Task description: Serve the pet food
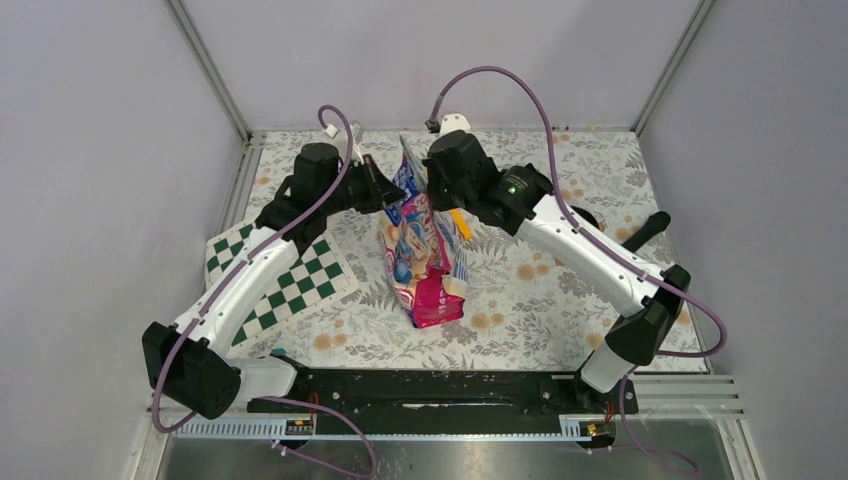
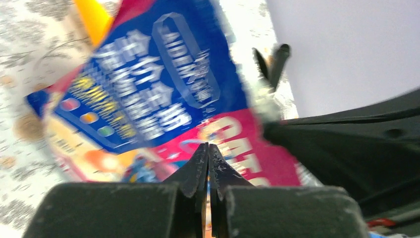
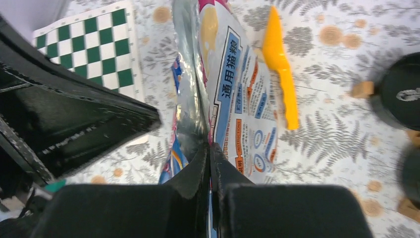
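Note:
The left fingers meet the bag's side short of its closed rim, so they should open, pinch the rim's near layer (image 2: pixel 251 105) and pull the bag's opening apart.
The glossy pink-blue-white bag (image 1: pixel 420 255) stands tilted in the middle of the floral table, its top lifted between both arms. My left gripper (image 1: pixel 393 196) is shut in front of the bag's printed face (image 2: pixel 163 84), with nothing pinched between its tips (image 2: pixel 208 146). My right gripper (image 1: pixel 433 186) is shut on the bag's edge, and the bag (image 3: pixel 237 99) runs straight into its closed tips (image 3: pixel 209 145). The pet food itself is hidden inside the bag. The orange scoop (image 3: pixel 280 64) lies on the table just right of the bag.
A green-and-white checkered mat (image 1: pixel 280 280) lies at the left. Two black round bowls (image 3: pixel 401 91) (image 3: pixel 412 173) stand to the right, with small brown bits near them. The left arm (image 3: pixel 64 114) and the right arm (image 2: pixel 346 148) crowd close round the bag's top.

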`<action>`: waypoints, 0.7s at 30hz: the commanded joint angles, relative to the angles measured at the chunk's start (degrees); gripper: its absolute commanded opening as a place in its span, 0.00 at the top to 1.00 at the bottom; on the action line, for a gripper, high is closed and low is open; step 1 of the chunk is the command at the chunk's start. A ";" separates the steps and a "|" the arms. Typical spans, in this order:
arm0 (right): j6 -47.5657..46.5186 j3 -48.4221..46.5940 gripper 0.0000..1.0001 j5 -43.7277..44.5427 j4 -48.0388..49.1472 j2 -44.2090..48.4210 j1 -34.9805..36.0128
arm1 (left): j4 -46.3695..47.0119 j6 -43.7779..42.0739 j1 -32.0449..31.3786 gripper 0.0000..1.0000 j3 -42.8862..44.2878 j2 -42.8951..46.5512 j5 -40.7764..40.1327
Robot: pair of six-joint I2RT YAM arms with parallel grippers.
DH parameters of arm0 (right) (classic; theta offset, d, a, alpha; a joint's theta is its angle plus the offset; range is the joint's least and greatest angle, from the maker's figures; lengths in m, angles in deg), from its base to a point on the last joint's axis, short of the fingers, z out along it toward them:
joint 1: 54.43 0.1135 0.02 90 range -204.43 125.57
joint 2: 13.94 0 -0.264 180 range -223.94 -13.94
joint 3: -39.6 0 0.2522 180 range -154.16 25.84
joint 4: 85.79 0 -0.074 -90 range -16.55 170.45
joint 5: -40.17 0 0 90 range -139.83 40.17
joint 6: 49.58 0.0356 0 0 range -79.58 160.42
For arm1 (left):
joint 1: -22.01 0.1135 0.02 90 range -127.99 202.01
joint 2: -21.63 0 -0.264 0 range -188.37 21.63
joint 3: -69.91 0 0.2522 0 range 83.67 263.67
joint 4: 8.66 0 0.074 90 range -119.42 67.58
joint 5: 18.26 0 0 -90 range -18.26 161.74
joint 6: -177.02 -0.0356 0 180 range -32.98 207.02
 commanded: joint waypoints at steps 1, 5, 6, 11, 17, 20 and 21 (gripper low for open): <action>-4.05 -3.11 1.00 10.93 -5.62 1.09 -2.08 | -5.90 -3.82 1.85 1.00 -0.14 0.81 -7.33; -5.29 -0.92 1.00 1.24 -1.80 1.99 -2.13 | -5.57 -2.85 1.78 1.00 0.87 0.37 -6.13; -5.35 -0.50 1.00 -1.45 -0.89 2.15 -2.08 | -5.22 -2.28 1.77 1.00 1.33 0.23 -5.30; -3.27 -0.69 1.00 -9.93 0.32 1.88 -2.19 | -2.33 0.40 1.94 0.90 2.86 1.27 -2.32; 1.57 1.22 1.00 -15.60 2.24 2.39 -2.80 | 4.42 4.69 2.40 0.55 -1.69 6.16 -2.82; 2.55 1.79 1.00 -17.88 3.02 2.41 -2.97 | 9.08 7.98 3.44 0.47 -4.59 7.24 -0.36; 2.69 2.05 1.00 -18.01 3.31 2.57 -3.00 | 10.20 8.65 3.52 0.45 -5.11 7.22 0.51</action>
